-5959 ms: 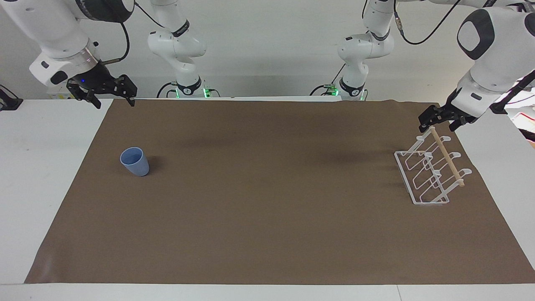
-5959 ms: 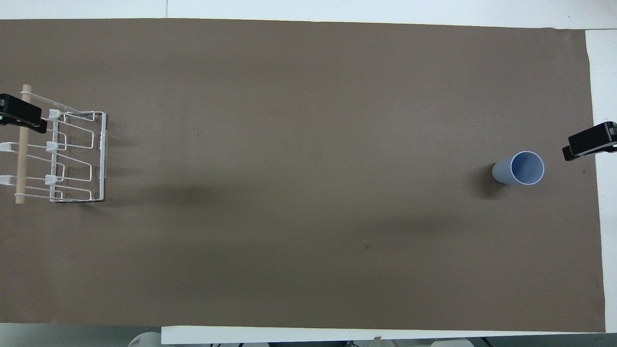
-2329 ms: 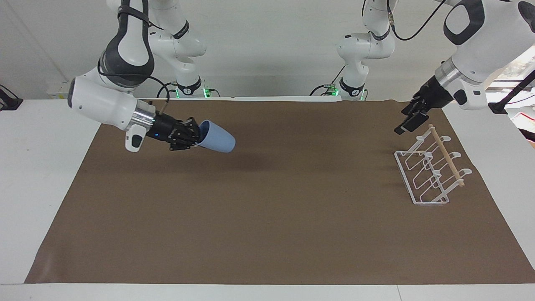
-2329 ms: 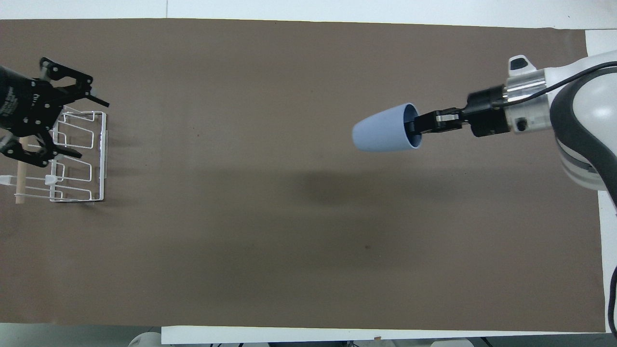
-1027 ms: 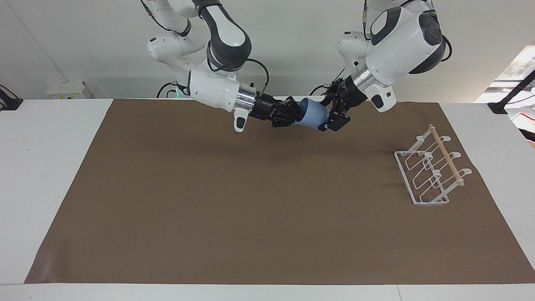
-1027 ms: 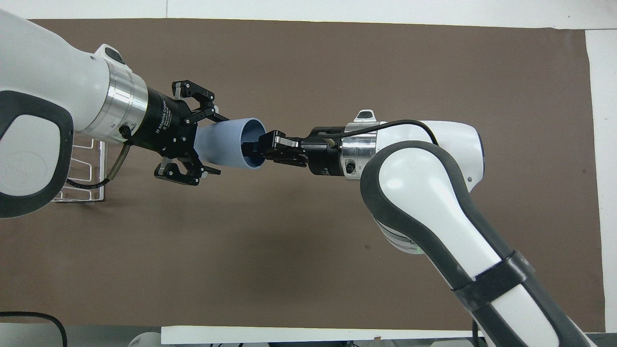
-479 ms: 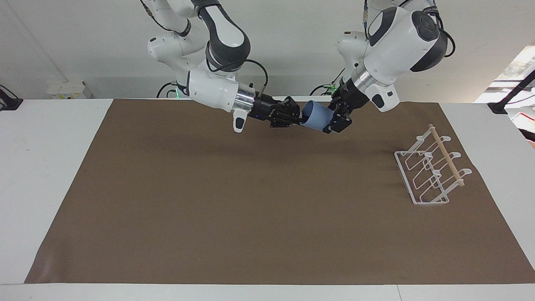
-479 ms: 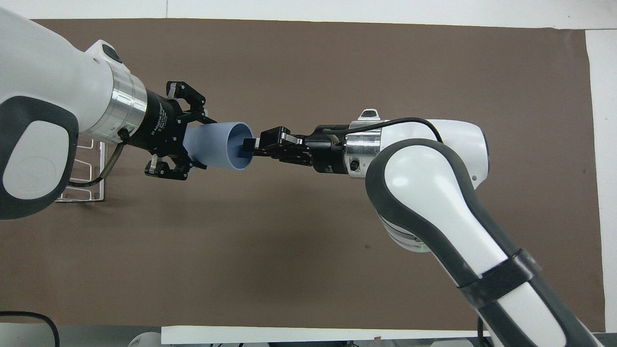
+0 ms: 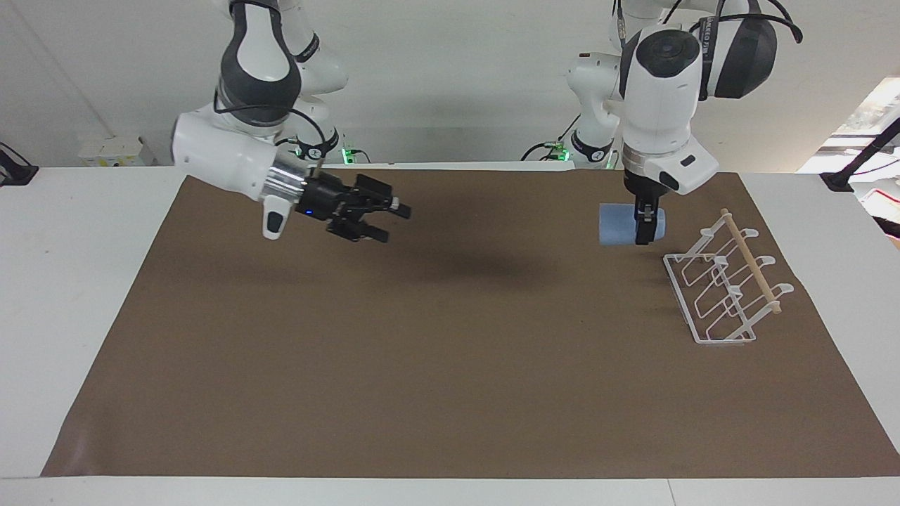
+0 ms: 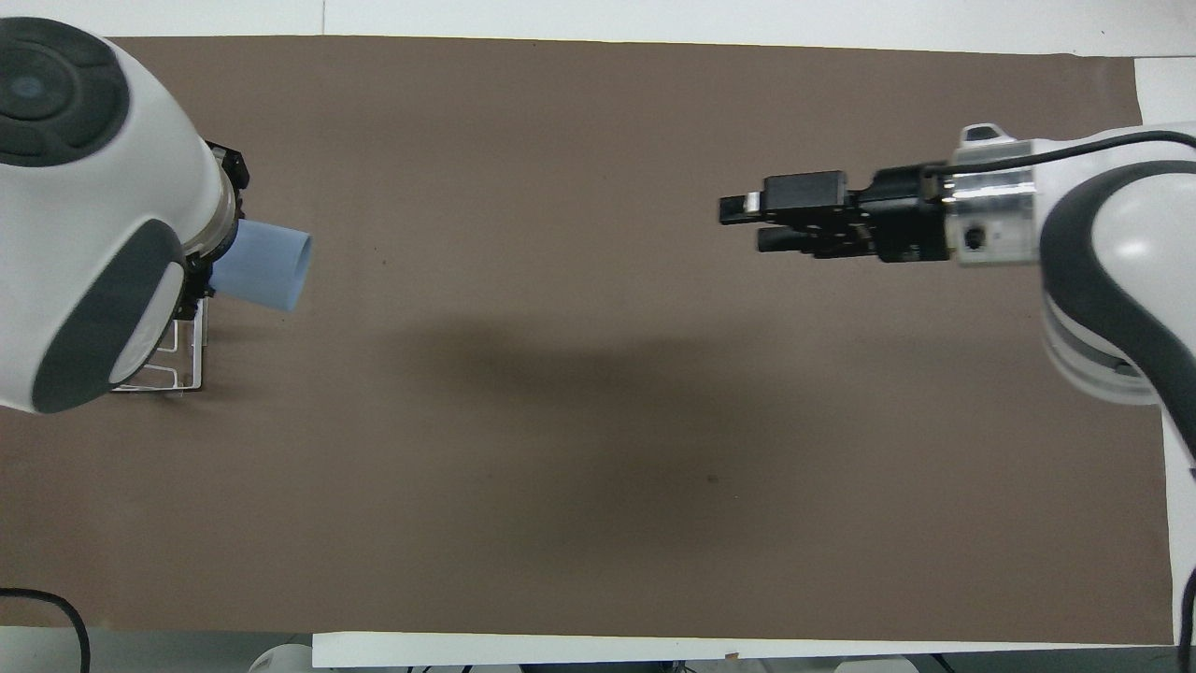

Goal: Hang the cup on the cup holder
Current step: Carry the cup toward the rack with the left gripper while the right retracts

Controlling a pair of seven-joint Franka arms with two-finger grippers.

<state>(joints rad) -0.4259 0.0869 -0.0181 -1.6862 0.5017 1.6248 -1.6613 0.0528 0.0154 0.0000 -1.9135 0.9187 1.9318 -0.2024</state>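
Observation:
My left gripper is going to release the light-blue cup on the cup holder's end hook [image 10: 140, 239], across from its bare wire corner. The cup is now hanging over the brown mat.
The light-blue cup [image 9: 617, 225] hangs on its side in the air, with my left gripper [image 9: 643, 235] pointing straight down and shut on its narrow end. It is over the brown mat right beside the white wire cup holder [image 9: 728, 288]. In the overhead view the cup [image 10: 266, 266] pokes out from under the left arm. That arm hides the left gripper and most of the cup holder [image 10: 182, 365]. My right gripper [image 9: 390, 221] hovers open and empty over the mat, toward the right arm's end, and the overhead view shows the right gripper [image 10: 752, 224] held level.
A brown mat [image 9: 450, 365] covers most of the white table [image 9: 70, 281]. The cup holder stands on the mat at the left arm's end, with its wooden dowel [image 9: 751, 261] across the top.
The right gripper has opened, let go of the cup's rim and drawn back toward its own end. The left arm has carried the cup to beside the holder and now points down.

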